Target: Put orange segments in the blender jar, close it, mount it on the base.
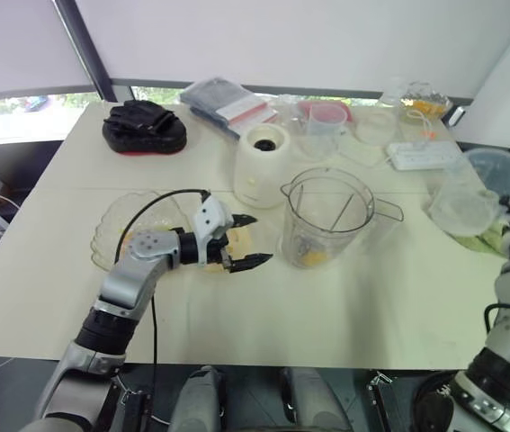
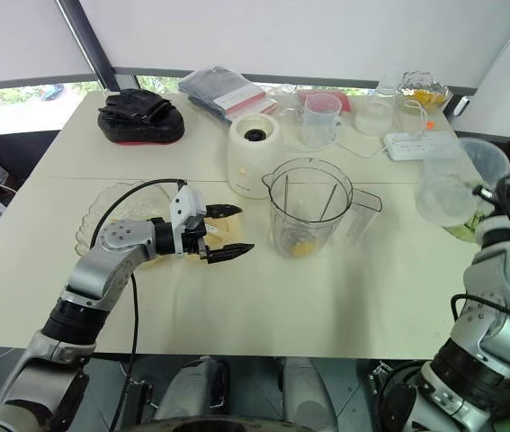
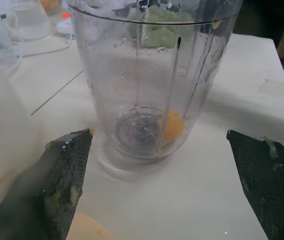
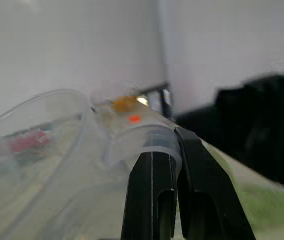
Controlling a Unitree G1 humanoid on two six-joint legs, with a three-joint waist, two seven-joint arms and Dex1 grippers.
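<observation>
Next, my right gripper releases the clear plastic container on the bare table [image 1: 442, 256] before the green towel.
The clear blender jar [image 1: 326, 220] stands upright in the middle of the table, its lid off and its handle to the right. One orange segment [image 3: 172, 127] lies at its bottom beside the dark blade hub. The cream-white base [image 1: 262, 162] stands just behind and left of the jar. My left gripper [image 1: 255, 240] hangs open and empty a little left of the jar, pointing at it, above a flat pale-yellow lid [image 1: 237, 243]. My right gripper [image 4: 169, 150] is shut at the table's right edge, close against a clear plastic container [image 4: 56, 150].
A scalloped clear glass dish [image 1: 124, 229] lies under my left forearm. Along the back lie black gloves [image 1: 144, 126], a grey packet [image 1: 228, 106], a clear cup with a pink rim [image 2: 320, 117] and a white power strip [image 1: 421, 155]. Clear tubs [image 1: 497, 171] crowd the right side.
</observation>
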